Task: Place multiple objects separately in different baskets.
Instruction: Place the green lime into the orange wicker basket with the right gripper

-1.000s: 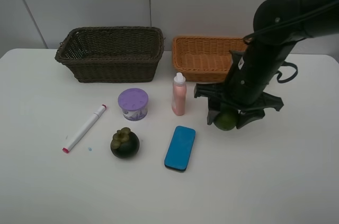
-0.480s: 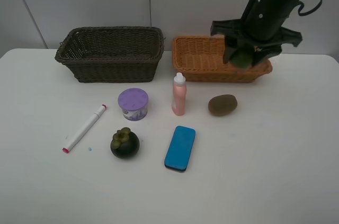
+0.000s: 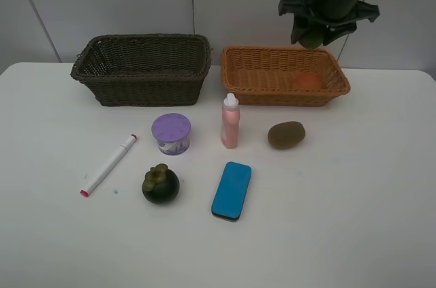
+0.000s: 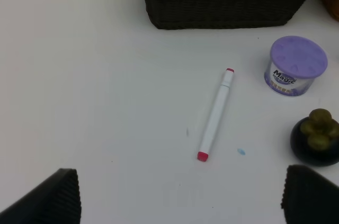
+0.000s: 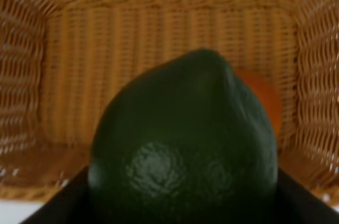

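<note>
My right gripper is going to drop the green lime in the light orange-tan basket (image 3: pixel 287 68) (image 5: pixel 204 29), just behind the orange-red fruit.
My right gripper (image 3: pixel 313 29) is shut on the green lime (image 5: pixel 184 144) and hangs high over the back of the light orange-tan basket (image 3: pixel 286 97). An orange-red fruit (image 3: pixel 308 81) lies inside that basket. On the table lie the brown kiwi (image 3: pixel 286 135), pink bottle (image 3: pixel 230 122), blue flat block (image 3: pixel 231 190), dark mangosteen (image 3: pixel 161 184), purple-lidded tub (image 3: pixel 171 133) and white marker (image 3: pixel 109 164). The dark brown basket (image 3: pixel 143 87) stands at the back left. My left gripper (image 4: pixel 183 197) is open above the table, short of the marker (image 4: pixel 215 114), and holds nothing.
The two baskets stand side by side along the back of the white table (image 3: pixel 354 220), close to the wall. The loose items cluster in the middle. The left arm does not show in the exterior high view.
My right gripper has lifted the lime from the table beside the kiwi and carried it up and back to above the orange-tan basket. The kiwi is uncovered now. The left gripper's state is unchanged.
</note>
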You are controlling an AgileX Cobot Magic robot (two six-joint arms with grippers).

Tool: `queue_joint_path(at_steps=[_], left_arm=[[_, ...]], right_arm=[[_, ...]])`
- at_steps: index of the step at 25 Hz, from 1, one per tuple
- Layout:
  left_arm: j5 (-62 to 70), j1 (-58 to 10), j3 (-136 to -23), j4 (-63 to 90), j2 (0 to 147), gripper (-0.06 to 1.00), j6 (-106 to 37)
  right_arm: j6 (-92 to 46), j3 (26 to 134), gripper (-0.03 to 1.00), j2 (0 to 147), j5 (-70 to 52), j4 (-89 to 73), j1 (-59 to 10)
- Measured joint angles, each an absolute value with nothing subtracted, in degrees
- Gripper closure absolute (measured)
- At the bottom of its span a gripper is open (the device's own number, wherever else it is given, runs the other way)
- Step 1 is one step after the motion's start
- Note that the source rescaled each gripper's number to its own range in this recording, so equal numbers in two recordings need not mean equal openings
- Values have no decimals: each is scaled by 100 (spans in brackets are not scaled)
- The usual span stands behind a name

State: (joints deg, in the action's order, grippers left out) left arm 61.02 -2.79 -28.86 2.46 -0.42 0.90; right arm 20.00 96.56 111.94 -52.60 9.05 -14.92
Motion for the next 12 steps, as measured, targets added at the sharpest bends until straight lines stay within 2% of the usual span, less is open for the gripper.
queue_joint_path(at_steps=[7,12], left_arm=[[6102,-279,-2886,246,-42,-5,90],[6102,-279,-2886,246,-42,-5,90]], right_arm=[[1978,10740,46,12206,-5192,1193,-1233],[1978,10928,46,12674,-5016,1190,-1132]])
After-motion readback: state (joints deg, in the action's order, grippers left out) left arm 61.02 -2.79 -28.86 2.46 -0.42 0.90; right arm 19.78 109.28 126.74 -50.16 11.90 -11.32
